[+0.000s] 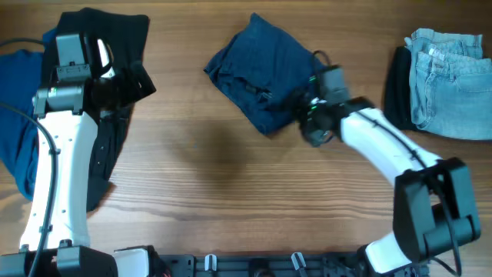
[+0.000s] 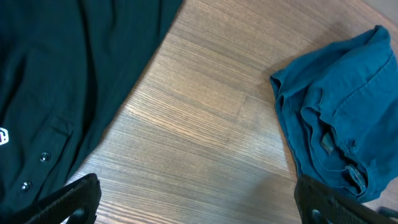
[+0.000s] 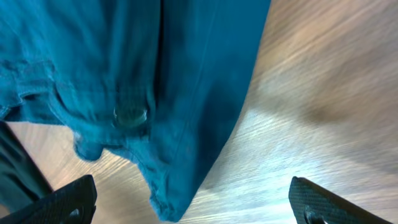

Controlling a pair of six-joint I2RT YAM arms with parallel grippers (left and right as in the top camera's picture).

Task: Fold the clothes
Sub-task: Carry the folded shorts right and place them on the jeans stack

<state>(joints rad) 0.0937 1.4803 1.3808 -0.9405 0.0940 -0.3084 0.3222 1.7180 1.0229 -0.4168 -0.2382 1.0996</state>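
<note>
My right gripper is going to the dark blue garment's edge (image 1: 290, 113) (image 3: 205, 165) facing the light blue jeans. It will close there, just behind the garment's front corner.
A crumpled dark blue garment (image 1: 257, 73) lies at the table's back middle; it also shows in the left wrist view (image 2: 339, 134) and the right wrist view (image 3: 155, 81), where a metal button is visible. My right gripper (image 1: 311, 115) is open at the garment's right edge, with a cloth corner lying on the table below its fingers (image 3: 193, 205). My left gripper (image 1: 127, 81) is open and empty over the edge of a black shirt (image 1: 108, 146), seen also in the left wrist view (image 2: 56, 81). Its fingers (image 2: 199, 202) frame bare wood.
Folded light blue jeans (image 1: 446, 81) sit on a black folded garment (image 1: 397, 85) at the back right. A bright blue cloth (image 1: 19, 115) lies at the far left under the black shirt. Bare wooden table (image 1: 231, 177) fills the middle and front.
</note>
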